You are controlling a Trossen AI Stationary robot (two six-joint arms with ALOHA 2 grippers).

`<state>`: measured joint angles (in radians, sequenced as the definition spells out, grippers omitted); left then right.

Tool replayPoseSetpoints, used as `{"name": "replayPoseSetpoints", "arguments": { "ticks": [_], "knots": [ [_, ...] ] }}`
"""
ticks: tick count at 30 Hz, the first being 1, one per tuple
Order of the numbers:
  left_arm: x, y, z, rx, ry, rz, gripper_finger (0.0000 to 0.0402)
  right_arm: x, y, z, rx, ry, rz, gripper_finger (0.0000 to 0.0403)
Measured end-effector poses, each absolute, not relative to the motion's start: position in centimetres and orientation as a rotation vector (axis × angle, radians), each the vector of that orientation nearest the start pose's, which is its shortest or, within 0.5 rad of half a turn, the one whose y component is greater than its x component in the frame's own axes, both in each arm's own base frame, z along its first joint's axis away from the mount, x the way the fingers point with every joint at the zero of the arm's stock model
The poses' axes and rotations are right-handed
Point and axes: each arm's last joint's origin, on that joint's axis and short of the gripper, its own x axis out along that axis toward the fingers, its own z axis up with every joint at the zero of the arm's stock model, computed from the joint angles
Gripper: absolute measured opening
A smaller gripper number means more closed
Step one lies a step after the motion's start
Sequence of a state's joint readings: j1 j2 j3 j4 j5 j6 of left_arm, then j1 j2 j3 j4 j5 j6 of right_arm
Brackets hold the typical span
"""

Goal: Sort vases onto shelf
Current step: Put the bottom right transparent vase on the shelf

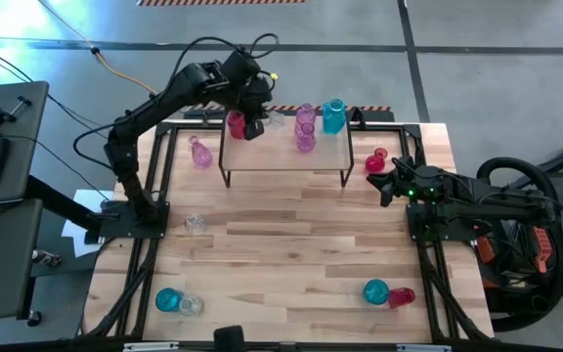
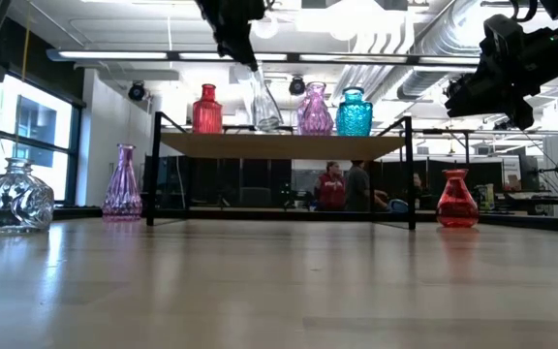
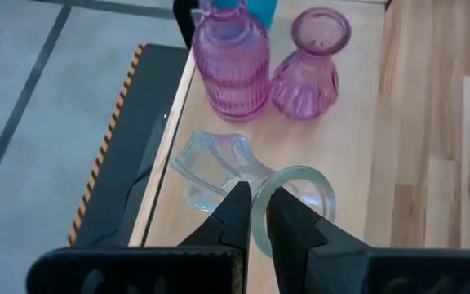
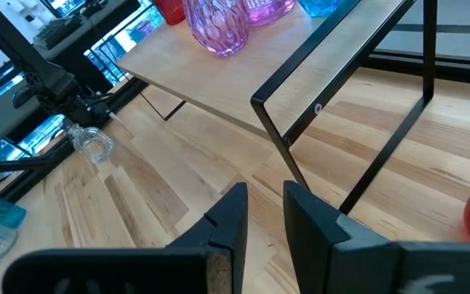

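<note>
The shelf has a spot between the red vase and the pink-purple vases. Next, I set the clear vase down there on the shelf (image 1: 270, 132) (image 3: 225, 194) with my left gripper.
My left gripper (image 1: 252, 127) is over the shelf (image 1: 286, 156), near its far left corner, shut on a clear vase (image 2: 263, 102). On the shelf stand a red vase (image 1: 235, 124), two pink-purple vases (image 1: 305, 115) (image 1: 306, 140) and a teal vase (image 1: 333, 115). My right gripper (image 1: 384, 186) hovers at the table's right side, slightly open and with nothing between its fingers. It is close to a red vase (image 1: 376, 159) standing on the table. My left gripper holds the clear vase by the rim of its mouth (image 3: 259, 219). One finger (image 3: 294, 224) is inside the mouth and the other (image 3: 233, 216) is outside. The fingers slant down from above. The vase hangs tilted, its base (image 3: 206, 167) low at the shelf top by the far edge.
On the table stand a pink vase (image 1: 200, 154) left of the shelf and a clear vase (image 1: 195, 223) farther forward. Near the front edge are a teal (image 1: 168, 299) and clear (image 1: 192, 304) pair at left and a teal (image 1: 375, 291) and red (image 1: 402, 296) pair at right.
</note>
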<state>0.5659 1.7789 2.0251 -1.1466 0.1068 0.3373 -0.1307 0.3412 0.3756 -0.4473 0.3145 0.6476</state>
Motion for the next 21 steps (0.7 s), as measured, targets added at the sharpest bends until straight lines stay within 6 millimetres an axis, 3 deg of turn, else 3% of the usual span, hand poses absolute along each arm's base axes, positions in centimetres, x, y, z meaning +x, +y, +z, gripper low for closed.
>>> {"name": "replayPoseSetpoints", "arguments": {
  "ticks": [21],
  "knots": [
    [29.6,20.1,39.4,-0.107,0.979,0.294,0.0017,9.9,-2.2,22.2,0.589,0.258,-0.556,0.0062]
  ]
}}
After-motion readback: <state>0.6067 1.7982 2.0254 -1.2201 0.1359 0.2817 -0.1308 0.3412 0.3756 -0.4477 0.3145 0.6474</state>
